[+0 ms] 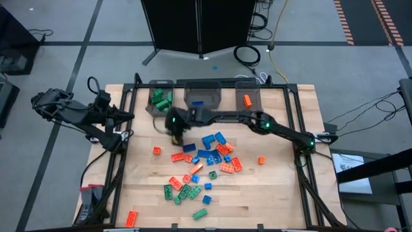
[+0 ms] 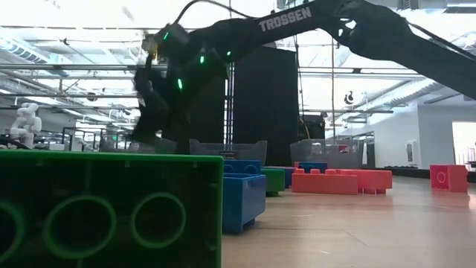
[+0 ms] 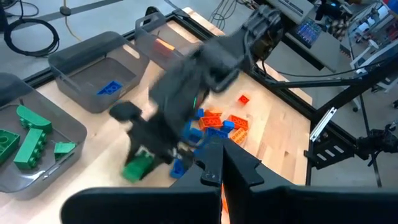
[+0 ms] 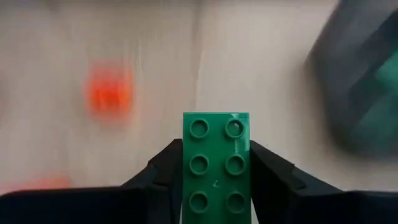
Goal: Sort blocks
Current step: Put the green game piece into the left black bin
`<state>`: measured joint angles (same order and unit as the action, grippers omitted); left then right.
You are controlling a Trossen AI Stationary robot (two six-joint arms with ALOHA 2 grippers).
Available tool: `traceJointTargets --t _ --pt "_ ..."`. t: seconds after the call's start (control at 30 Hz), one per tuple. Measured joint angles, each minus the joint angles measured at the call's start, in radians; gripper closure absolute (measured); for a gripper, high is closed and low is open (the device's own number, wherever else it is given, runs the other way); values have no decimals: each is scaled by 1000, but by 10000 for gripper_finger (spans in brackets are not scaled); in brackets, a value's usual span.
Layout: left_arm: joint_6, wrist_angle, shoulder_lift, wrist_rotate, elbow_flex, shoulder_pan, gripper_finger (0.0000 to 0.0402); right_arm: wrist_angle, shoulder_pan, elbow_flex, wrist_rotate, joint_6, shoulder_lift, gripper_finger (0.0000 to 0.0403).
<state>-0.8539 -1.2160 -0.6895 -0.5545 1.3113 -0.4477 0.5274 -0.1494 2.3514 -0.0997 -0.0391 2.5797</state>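
My right gripper will let go of the green block when it is just inside the near side of the bin holding green blocks (image 1: 165,107) (image 4: 373,118).
My right gripper (image 1: 175,129) reaches across the table toward its left side and is shut on a green block (image 4: 216,162). It stands in front of the far left bin (image 1: 161,100), which holds green blocks. The left wrist view shows the same green block (image 3: 138,167) low under the blurred gripper. Loose green, blue and orange-red blocks (image 1: 206,161) lie scattered on the middle of the table. My left gripper (image 3: 221,165) waits shut at the table's left edge, touching nothing. My right gripper pinches the green block's two long sides (image 4: 186,168) between its two fingers (image 4: 163,171), which lie along the block. The fingers slant down toward the table's left side. The block juts forward past the fingertips, its studded top facing the wrist camera.
Three grey bins stand along the far edge: green blocks in the left one, a blue block in the middle bin (image 1: 203,96), an orange one in the right bin (image 1: 248,98). A big green block (image 2: 104,208) sits right before the low camera. A lone orange block (image 1: 261,160) lies at the right.
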Motion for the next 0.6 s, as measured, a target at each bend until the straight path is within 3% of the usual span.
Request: traceJointTargets --t 0.13,0.3,0.43,0.6 --pt "3 0 0 -1 0 0 402 -297 -35 5 -54 179 -14 282" --pt "5 -3 0 -7 0 0 402 -610 -58 2 12 275 -10 282" --pt "6 -4 0 -26 0 0 402 -689 -97 4 132 320 -6 282" --pt "28 -4 0 -35 0 0 402 -694 -133 4 185 407 33 282"
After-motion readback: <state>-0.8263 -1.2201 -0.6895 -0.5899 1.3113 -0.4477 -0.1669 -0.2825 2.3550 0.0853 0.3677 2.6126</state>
